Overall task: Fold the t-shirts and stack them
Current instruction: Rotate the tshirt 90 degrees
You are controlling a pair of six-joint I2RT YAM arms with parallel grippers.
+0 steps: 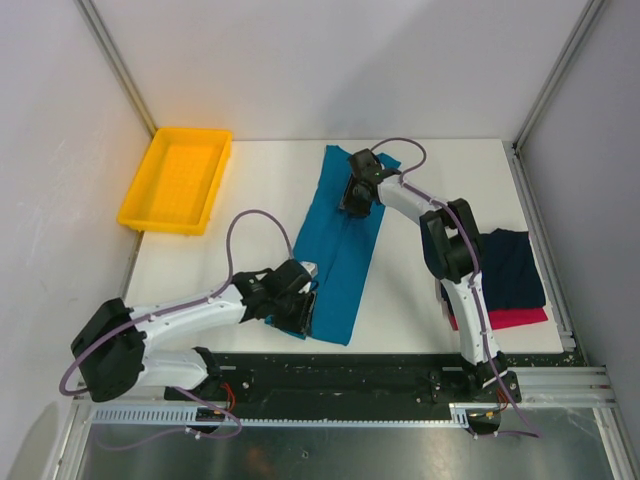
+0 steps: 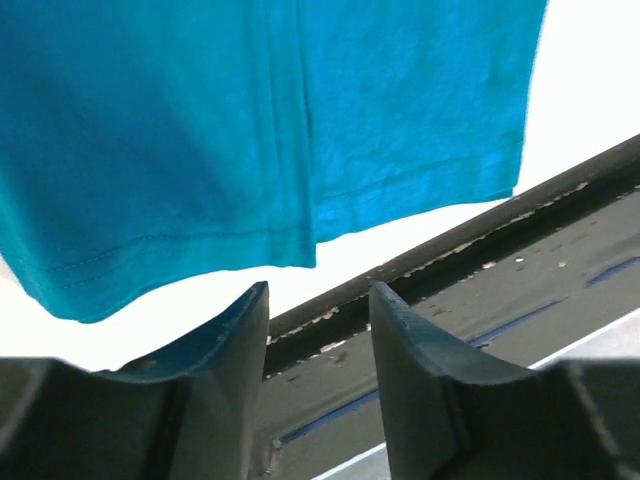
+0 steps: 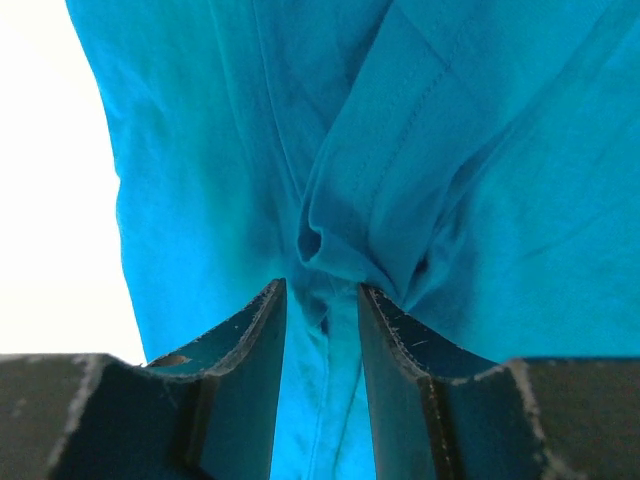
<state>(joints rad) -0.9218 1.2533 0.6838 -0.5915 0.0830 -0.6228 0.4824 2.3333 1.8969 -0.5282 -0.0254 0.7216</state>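
The strip of the teal-blue t-shirt slants and my left gripper sits mid-hem, so next I take both near hem corners [image 2: 82,308] with my grippers and swing it straight before folding.
The teal-blue t-shirt [image 1: 340,250] lies folded into a long strip down the middle of the table. My left gripper [image 1: 303,308] sits at the strip's near left corner. In the left wrist view it [image 2: 318,290] is open and empty, with the shirt's hem [image 2: 250,130] just beyond the fingertips. My right gripper [image 1: 353,203] is over the strip's far end. In the right wrist view it [image 3: 320,288] is open, fingertips down on the teal cloth [image 3: 220,150], with a bunched fold at the tips. The dark navy t-shirt [image 1: 505,265] lies folded at right on the red-pink t-shirt [image 1: 515,318].
A yellow plastic tray [image 1: 140,205] stands at the far left corner of the table. The black base rail [image 1: 350,375] runs along the near edge, right in front of the teal hem. Walls enclose the table on three sides.
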